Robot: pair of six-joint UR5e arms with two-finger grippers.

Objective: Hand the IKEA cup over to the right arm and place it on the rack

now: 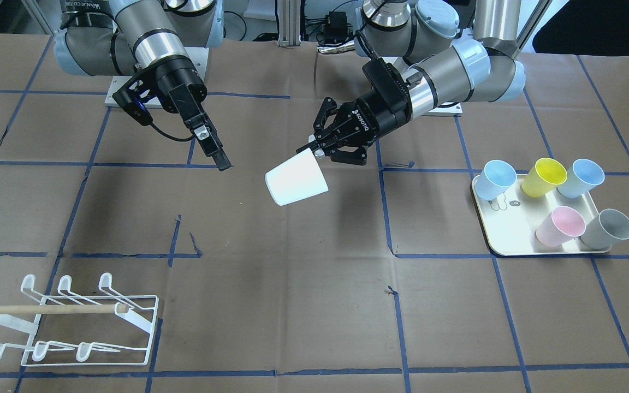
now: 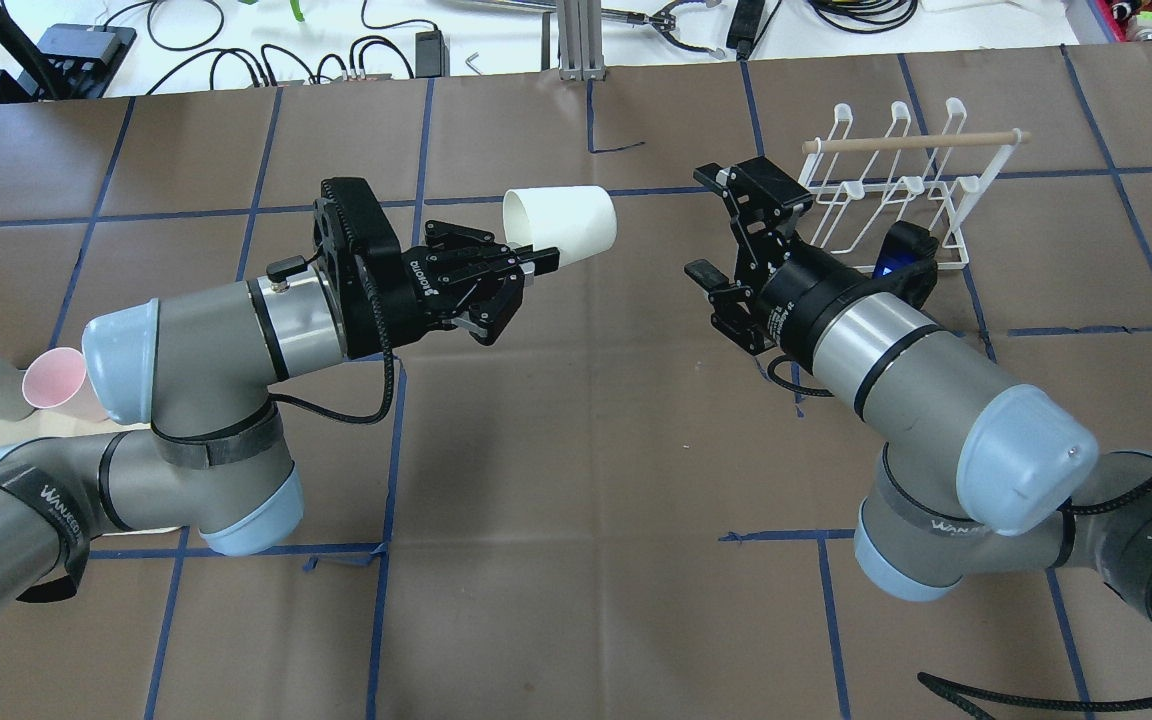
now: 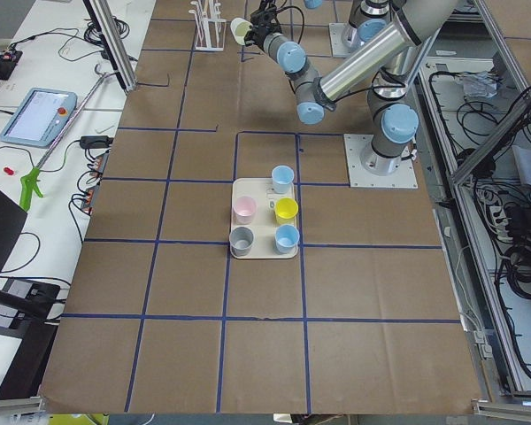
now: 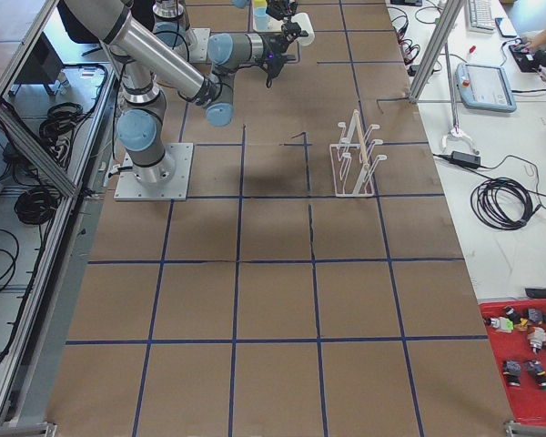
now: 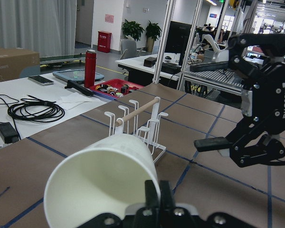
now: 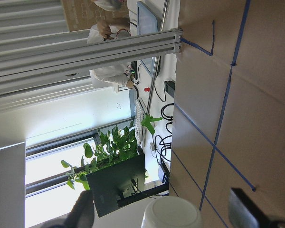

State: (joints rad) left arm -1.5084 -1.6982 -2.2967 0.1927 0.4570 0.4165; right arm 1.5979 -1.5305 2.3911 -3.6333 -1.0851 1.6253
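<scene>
I pick up the white IKEA cup next with my right gripper, closing it on the middle of the cup's sides (image 1: pixel 292 179), between its base and its rim.
My left gripper (image 2: pixel 544 260) is shut on the rim of a white IKEA cup (image 2: pixel 561 226) and holds it on its side above the table's middle, its closed base pointing at the right arm. The cup also shows in the front view (image 1: pixel 296 178) and the left wrist view (image 5: pixel 99 183). My right gripper (image 2: pixel 712 226) is open and empty, facing the cup's base a short gap away. In the right wrist view the cup's base (image 6: pixel 171 213) shows ahead of its open fingers (image 6: pixel 247 213). The white wire rack (image 2: pixel 896 185) with a wooden dowel stands beyond the right gripper.
A cream tray (image 1: pixel 511 237) at the left arm's side holds several upright cups, among them yellow (image 1: pixel 544 176), pink (image 1: pixel 560 225) and grey (image 1: pixel 608 228). The rack is also in the front view (image 1: pixel 74 327). Cables and tools lie past the table's far edge.
</scene>
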